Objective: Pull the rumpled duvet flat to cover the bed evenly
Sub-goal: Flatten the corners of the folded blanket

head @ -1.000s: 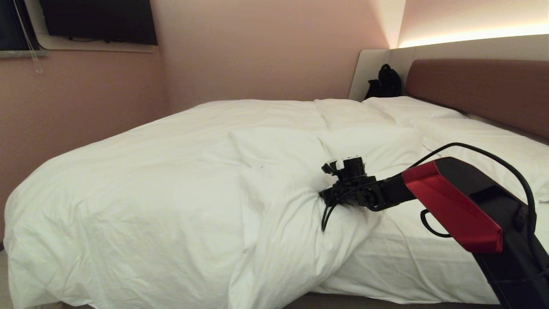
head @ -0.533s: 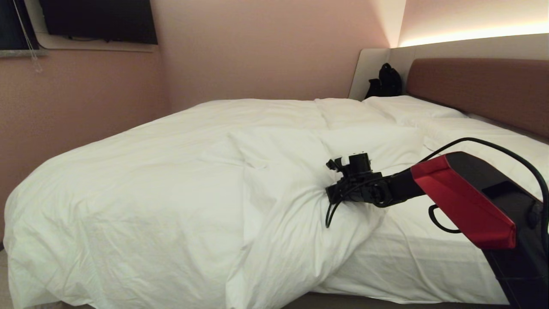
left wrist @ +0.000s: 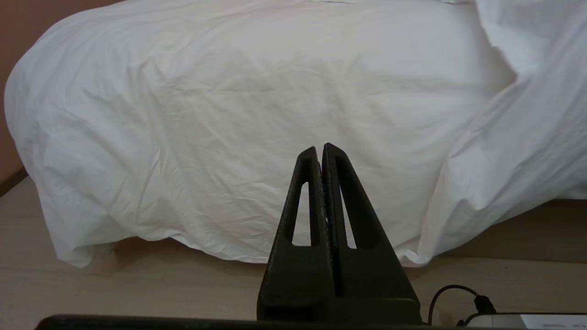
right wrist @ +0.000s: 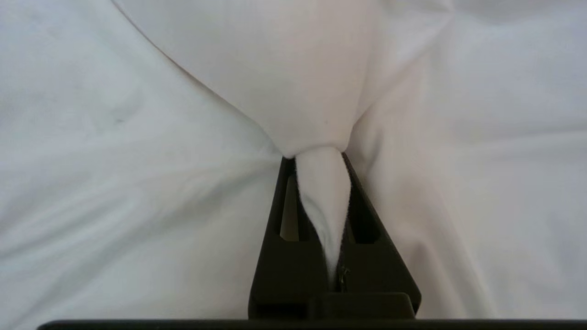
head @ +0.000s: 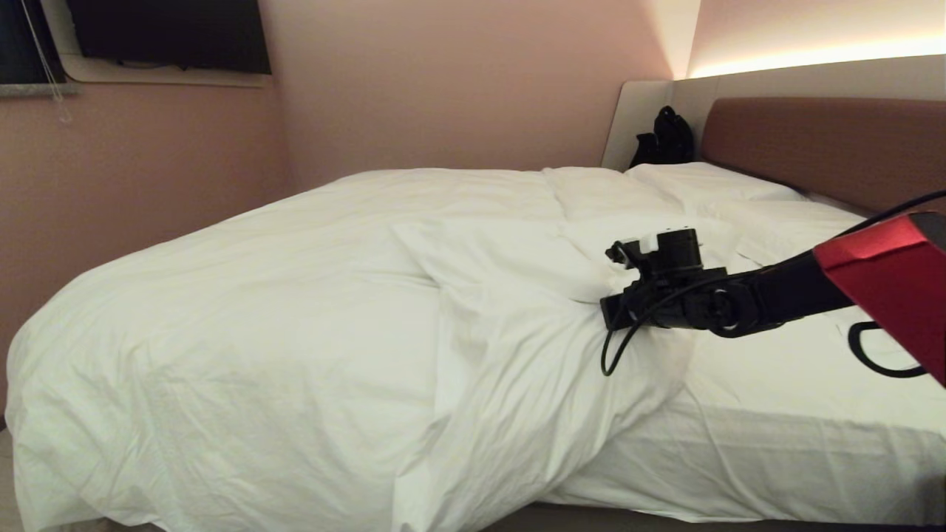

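I need to release the pinched duvet with my right gripper beside the bare mattress sheet, close to the bed's near edge (head: 693,377).
The puffy white duvet (head: 295,310) covers the left and middle of the bed (head: 820,148) and hangs over its near side; a rumpled fold (head: 532,355) bunches near the middle. My right gripper (head: 607,314) reaches over the bed, shut on a pinch of the duvet (right wrist: 321,183), which rises in a peak from the black fingers (right wrist: 362,215). The bare mattress sheet (head: 776,414) shows on the right. My left gripper (left wrist: 319,149) hangs low by the bed's side, shut and empty, in front of the draped duvet (left wrist: 229,114).
Two flat white pillows (head: 709,185) lie by the brownish-red headboard. A black bag (head: 665,140) leans in the far corner. A pink wall (head: 148,185) runs along the bed's left side. Pale wooden floor (left wrist: 114,288) lies below the duvet's hem.
My right gripper has closed on the duvet fold and moved right and slightly up toward the headboard, dragging the fold with it. The left arm has kept still.
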Available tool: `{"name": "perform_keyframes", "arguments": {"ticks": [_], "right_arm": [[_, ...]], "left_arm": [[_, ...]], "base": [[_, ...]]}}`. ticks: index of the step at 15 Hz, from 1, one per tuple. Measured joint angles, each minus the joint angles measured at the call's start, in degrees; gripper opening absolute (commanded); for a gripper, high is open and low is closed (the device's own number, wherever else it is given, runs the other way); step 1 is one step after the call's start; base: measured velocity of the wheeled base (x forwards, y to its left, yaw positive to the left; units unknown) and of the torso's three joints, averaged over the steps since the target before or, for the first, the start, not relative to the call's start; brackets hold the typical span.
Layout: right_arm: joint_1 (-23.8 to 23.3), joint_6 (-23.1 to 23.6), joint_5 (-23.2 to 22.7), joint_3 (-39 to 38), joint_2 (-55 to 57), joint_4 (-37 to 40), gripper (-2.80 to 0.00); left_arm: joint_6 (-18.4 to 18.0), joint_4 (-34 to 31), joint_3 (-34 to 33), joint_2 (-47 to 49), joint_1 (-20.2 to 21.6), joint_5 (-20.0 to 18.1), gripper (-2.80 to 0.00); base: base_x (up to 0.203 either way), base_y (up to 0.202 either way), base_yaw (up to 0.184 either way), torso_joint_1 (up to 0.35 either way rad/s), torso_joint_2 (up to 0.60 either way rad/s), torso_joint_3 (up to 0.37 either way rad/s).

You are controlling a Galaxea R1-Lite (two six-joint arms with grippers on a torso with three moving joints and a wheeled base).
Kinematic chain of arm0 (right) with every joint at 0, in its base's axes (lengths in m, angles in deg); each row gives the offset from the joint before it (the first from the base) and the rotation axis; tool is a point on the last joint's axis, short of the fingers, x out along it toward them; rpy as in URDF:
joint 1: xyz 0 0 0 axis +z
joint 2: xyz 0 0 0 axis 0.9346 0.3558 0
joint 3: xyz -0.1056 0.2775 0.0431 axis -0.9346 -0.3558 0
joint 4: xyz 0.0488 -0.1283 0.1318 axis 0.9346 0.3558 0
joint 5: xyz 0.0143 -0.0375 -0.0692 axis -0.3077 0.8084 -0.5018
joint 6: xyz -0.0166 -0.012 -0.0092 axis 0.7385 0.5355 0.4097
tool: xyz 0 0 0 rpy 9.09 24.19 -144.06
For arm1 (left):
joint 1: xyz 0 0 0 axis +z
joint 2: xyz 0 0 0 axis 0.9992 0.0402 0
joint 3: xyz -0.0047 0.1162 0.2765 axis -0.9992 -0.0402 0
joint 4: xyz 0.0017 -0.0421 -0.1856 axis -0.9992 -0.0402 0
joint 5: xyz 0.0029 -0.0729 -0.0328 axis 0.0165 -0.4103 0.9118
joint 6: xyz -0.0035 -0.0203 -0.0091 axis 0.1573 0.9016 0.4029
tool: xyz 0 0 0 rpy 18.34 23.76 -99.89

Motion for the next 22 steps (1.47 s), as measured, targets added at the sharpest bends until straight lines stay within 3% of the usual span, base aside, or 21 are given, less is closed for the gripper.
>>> {"name": "perform_keyframes", "arguments": {"ticks": [8, 15, 20, 21, 22], "right_arm": [[-1.55, 1.65, -0.33, -18.24, -13.10, -5.10, -2.80], [-2.08, 3.39, 0.09, -35.98, -17.13, -15.06, -2.80], [-2.71, 3.62, 0.24, -42.90, -17.49, -22.82, -2.80], [-2.72, 3.46, 0.17, -43.65, -17.37, -24.06, -2.31], [-2.74, 3.30, 0.17, -44.06, -17.29, -24.99, 0.00]], "left_arm": [[0.00, 0.03, 0.00, 0.00, 0.02, 0.00, -2.80], [0.02, 0.02, 0.00, 0.00, 0.02, 0.00, -2.80], [0.01, 0.02, 0.00, 0.00, 0.05, 0.00, -2.80], [0.02, 0.02, 0.00, 0.00, 0.00, 0.00, -2.80], [0.02, 0.05, 0.00, 0.00, 0.02, 0.00, -2.80]], "base": [[0.000, 0.000, 0.000, 0.000, 0.00, 0.000], [0.000, 0.000, 0.000, 0.000, 0.00, 0.000], [0.000, 0.000, 0.000, 0.000, 0.00, 0.000], [0.000, 0.000, 0.000, 0.000, 0.00, 0.000], [0.000, 0.000, 0.000, 0.000, 0.00, 0.000]]}}
